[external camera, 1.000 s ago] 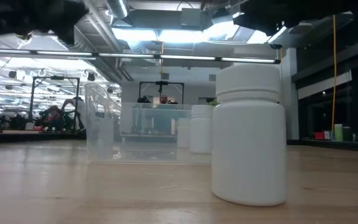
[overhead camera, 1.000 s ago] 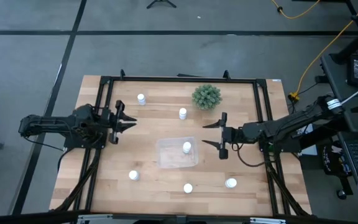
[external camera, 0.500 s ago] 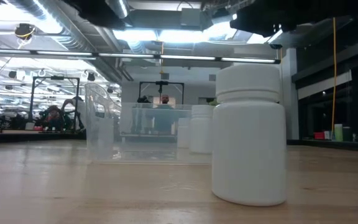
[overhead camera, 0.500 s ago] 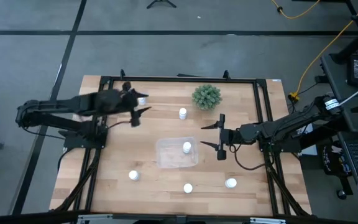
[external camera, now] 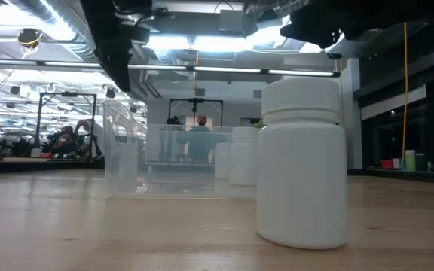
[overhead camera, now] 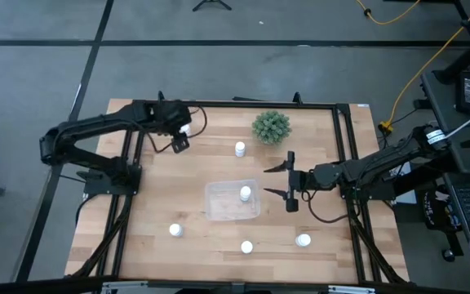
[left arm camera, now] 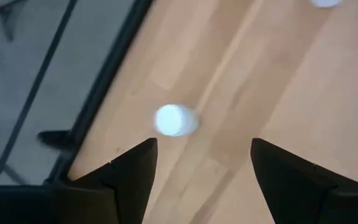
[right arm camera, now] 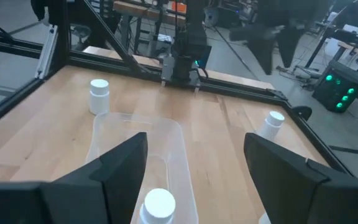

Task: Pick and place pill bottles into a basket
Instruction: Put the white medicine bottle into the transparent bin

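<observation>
Next, my left gripper goes to the upper part of the pill bottle (overhead camera: 186, 127) (left arm camera: 171, 119) nearest the black far rail and closes there.
Six white pill bottles show in the high view. One (overhead camera: 246, 193) stands inside the clear basket (overhead camera: 219, 209) at the table's middle. The others stand on the wood at the far left (overhead camera: 186, 129), far middle (overhead camera: 240, 148), near left (overhead camera: 175, 230), near middle (overhead camera: 246, 247) and near right (overhead camera: 303, 240). My left gripper (overhead camera: 178, 135) is open and points down above the far-left bottle (left arm camera: 174, 120), which lies just ahead of its fingers (left arm camera: 123, 174). My right gripper (overhead camera: 288, 180) is open and empty, just right of the basket (right arm camera: 166, 134).
A green spiky plant (overhead camera: 271, 126) stands at the far middle, right of the left gripper. A black frame rail (overhead camera: 235, 104) runs along the table's far edge, with side rails left and right. The near-middle bottle (external camera: 302, 162) stands close before the low camera.
My left arm has swung from the table's left side toward the far edge and to the right. Its gripper has tipped to point down over the far-left bottle and opened. The bottles and the basket have not moved.
</observation>
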Robot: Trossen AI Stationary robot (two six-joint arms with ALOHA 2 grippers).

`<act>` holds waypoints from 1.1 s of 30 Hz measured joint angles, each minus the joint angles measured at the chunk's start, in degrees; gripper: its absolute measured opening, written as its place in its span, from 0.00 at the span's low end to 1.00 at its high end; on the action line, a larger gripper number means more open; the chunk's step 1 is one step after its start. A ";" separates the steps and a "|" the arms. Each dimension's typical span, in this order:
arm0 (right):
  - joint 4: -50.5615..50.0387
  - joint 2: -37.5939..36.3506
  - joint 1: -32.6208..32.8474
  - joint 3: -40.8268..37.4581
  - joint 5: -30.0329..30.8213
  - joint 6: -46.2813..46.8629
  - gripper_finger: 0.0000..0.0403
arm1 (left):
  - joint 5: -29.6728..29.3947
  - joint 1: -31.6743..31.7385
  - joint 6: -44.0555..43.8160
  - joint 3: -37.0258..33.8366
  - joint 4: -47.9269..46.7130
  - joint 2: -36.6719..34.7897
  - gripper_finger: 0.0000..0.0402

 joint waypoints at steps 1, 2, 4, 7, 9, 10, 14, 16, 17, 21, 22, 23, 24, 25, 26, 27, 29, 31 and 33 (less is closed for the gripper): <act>0.11 0.00 0.00 0.00 -0.04 -0.02 0.67 | 0.11 0.98 0.32 0.00 0.29 0.06 0.63; 0.15 0.00 0.00 0.01 -0.04 -0.02 0.67 | 1.12 2.00 0.97 0.00 0.70 0.06 0.63; 0.14 0.00 0.00 0.00 -0.04 0.06 0.67 | 3.77 3.81 2.45 0.00 1.49 0.06 0.63; -0.01 0.00 0.00 0.00 -0.04 0.83 0.67 | 6.48 6.39 3.73 0.00 2.77 0.06 0.63; -0.34 0.00 0.00 0.00 -0.06 1.76 0.67 | 7.81 8.05 4.18 0.00 3.30 0.07 0.63; -0.49 0.00 0.00 0.00 -0.06 1.92 0.67 | 8.56 8.80 4.27 0.00 3.77 0.21 0.63; -0.74 0.00 0.48 0.02 -0.07 2.58 0.67 | 9.89 10.81 5.56 0.00 4.10 1.45 0.63; -0.73 0.00 0.79 0.02 -0.07 2.55 0.67 | 9.88 11.48 5.78 0.00 4.14 2.66 0.63; -0.71 0.00 0.95 0.02 -0.07 2.51 0.67 | 9.89 11.88 5.98 0.00 4.17 3.42 0.63; -0.70 0.00 1.01 0.02 -0.07 2.34 0.67 | 11.37 13.46 7.10 0.00 5.31 6.89 0.63; -0.70 0.00 1.01 0.02 -0.07 2.34 0.67 | 11.50 13.81 7.37 0.00 5.74 7.85 0.63; -0.70 0.00 1.01 0.02 -0.07 2.34 0.67 | 11.54 14.16 7.78 0.00 6.08 8.76 0.63; -0.70 0.00 1.01 0.02 -0.07 2.34 0.67 | 11.60 14.49 8.14 0.00 6.49 9.69 0.63; -0.70 0.00 1.01 0.02 -0.07 2.34 0.67 | 11.62 14.89 8.43 0.00 6.90 10.64 0.63; -0.70 0.00 1.01 0.02 -0.07 2.34 0.67 | 11.61 15.32 8.73 0.00 7.03 11.56 0.63; -0.70 0.00 1.01 0.02 -0.07 2.34 0.67 | 11.59 15.81 8.94 0.00 7.01 12.41 0.63; -0.79 0.00 1.01 0.02 -0.07 2.34 0.67 | 11.34 16.83 9.44 0.00 7.12 13.97 0.63; -0.95 0.00 1.01 0.02 -0.07 2.34 0.67 | 10.86 17.90 9.58 0.00 7.07 15.17 0.63; -1.07 0.00 1.01 0.02 -0.07 2.32 0.67 | 10.09 18.78 9.53 0.00 7.01 15.88 0.63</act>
